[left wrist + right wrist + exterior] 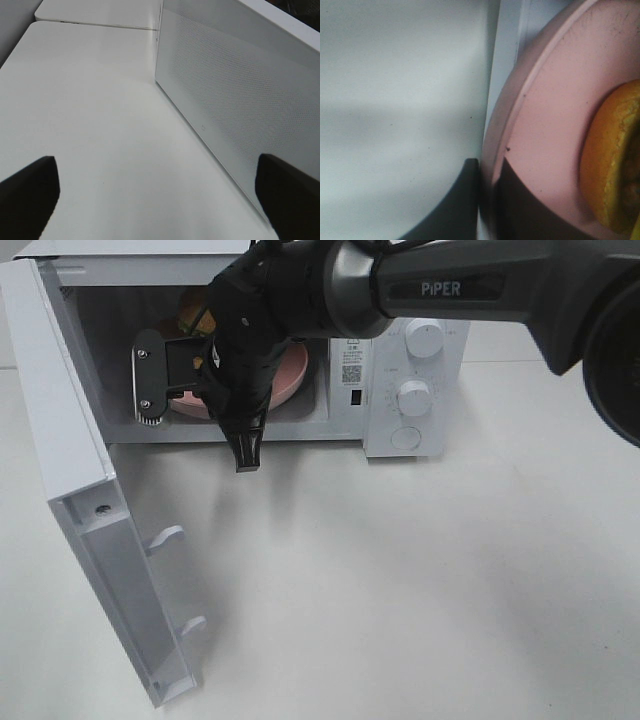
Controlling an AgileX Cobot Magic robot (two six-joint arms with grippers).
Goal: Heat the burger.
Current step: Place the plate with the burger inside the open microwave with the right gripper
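Observation:
The robot's right gripper needs to release the pink plate with the burger on the bottom of the open microwave (243, 355), a little deeper inside.
The burger (610, 160) shows a golden-brown bun and lies on a pink plate (555, 125). My right gripper (490, 200) is shut on the plate's rim, one dark finger (462, 205) below it and one on top. From above, the right arm (250, 350) reaches into the open microwave (415, 390) and covers most of the burger (190, 308) and of the plate (295, 375), which sits in the cavity near the opening. My left gripper (159, 200) is open and empty, high over the table beside the microwave door (240, 100).
The white microwave door (70, 440) swings out to the left toward the table's front. Two knobs (413, 397) sit on the microwave's right panel. The white table (400, 590) spreads in front.

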